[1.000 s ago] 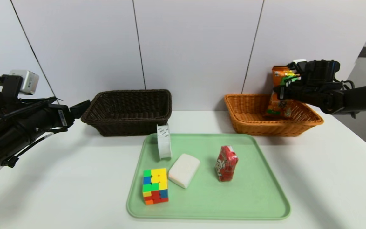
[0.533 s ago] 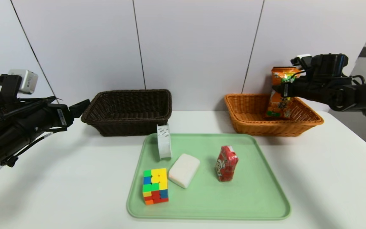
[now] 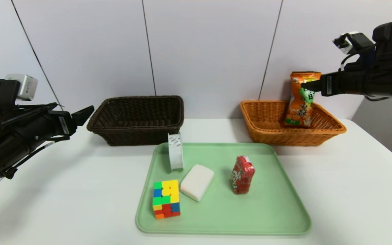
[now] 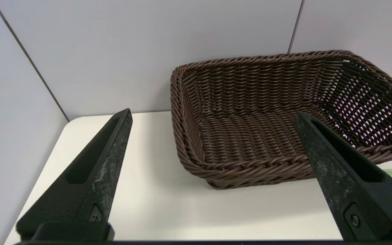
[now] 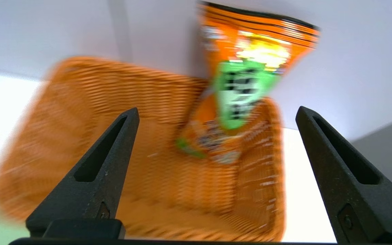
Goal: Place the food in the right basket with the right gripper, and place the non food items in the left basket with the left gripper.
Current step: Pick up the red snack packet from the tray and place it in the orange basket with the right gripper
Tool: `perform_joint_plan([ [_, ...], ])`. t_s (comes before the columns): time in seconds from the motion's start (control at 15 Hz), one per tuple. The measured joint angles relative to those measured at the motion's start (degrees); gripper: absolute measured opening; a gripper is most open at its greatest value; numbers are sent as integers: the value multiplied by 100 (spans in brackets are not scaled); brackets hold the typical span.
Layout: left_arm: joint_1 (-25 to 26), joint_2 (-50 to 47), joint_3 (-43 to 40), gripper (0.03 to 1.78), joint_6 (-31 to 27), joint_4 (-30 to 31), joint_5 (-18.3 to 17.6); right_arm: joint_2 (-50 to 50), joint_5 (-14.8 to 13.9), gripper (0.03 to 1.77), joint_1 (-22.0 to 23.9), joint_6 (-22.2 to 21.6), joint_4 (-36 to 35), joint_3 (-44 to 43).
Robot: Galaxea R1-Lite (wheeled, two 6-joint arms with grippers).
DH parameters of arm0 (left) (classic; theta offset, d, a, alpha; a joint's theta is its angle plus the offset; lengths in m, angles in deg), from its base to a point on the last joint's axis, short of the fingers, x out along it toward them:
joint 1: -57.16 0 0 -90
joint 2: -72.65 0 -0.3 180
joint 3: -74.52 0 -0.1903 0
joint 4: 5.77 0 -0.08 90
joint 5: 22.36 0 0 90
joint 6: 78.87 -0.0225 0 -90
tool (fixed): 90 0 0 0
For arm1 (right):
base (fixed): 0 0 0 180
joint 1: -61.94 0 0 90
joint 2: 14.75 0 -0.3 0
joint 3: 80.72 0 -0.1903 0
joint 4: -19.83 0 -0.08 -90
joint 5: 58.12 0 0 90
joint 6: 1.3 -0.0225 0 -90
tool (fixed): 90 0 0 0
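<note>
The robot's right gripper needs to next go to the small red packet's middle [image 3: 242, 175] and close there, because that packet is food still on the green tray.
The long orange snack bag [image 3: 300, 99] [image 5: 240, 95] stands upright in the light orange-tan right basket [image 3: 267, 131] [image 5: 80, 136], leaning on the wall. My right gripper [image 3: 310, 86] [image 5: 216, 117] hangs open just right of the bag's top, holding nothing. A small red packet [image 3: 242, 175], a puzzle cube [image 3: 166, 199], a white ring roll [image 3: 176, 151] and a white soap-like block [image 3: 197, 182] sit on the green tray [image 3: 277, 217]. My left gripper [image 3: 86, 113] [image 4: 213, 115] is open, level with the left end of the dark brown left basket [image 3: 138, 119] [image 4: 250, 112].
The white table [image 3: 352, 190] carries the tray in the middle and both baskets along the back wall. Bare table lies left and right of the tray.
My right gripper opened, let go of the orange snack bag and drew back to the right and up. The bag now stands free in the right basket. The left arm barely moved.
</note>
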Motion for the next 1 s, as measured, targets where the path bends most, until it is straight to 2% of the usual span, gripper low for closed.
perform_joint_plan([
  [0.2,-5,13,-61,169,6,113,-9,-909,40,164,-1069,-54,547,597],
  [0.4,-11,100,-72,169,11,258,-9,-1549,18,166,-1991,-300,719,1571],
  [0.53,-16,151,-112,169,-16,389,-16,-1776,10,167,-2282,-495,741,2108],
  [1.0,-18,152,-324,169,4,449,-17,-2050,13,169,-2767,-823,503,3504],
])
